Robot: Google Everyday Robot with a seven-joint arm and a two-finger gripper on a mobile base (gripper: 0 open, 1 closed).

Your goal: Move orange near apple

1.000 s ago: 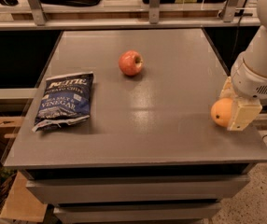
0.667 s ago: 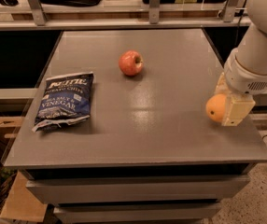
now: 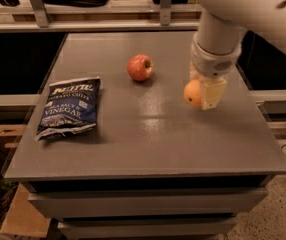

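My gripper has the orange to place. Next, I set it down with my gripper against the red apple's side (image 3: pixel 163 67) that faces away from the chip bag.
The red apple (image 3: pixel 140 67) with yellowish patches sits on the grey table (image 3: pixel 133 134), a little behind its middle. My gripper (image 3: pixel 201 94) hangs from the white arm over the right part of the table and is shut on the orange (image 3: pixel 193 93), holding it just above the surface. The orange is to the right of the apple and slightly nearer the front, about one apple-width and a half away. The cream fingers (image 3: pixel 212 93) cover the orange's right side.
A dark blue bag of salt and vinegar chips (image 3: pixel 70 106) lies flat on the left part of the table. Shelves with cables and boxes stand behind the table's far edge (image 3: pixel 133 28). The table's right edge is close to the arm.
My gripper has carried the orange leftward and away from the table's front right edge, toward the apple. The apple and the chip bag have not moved.
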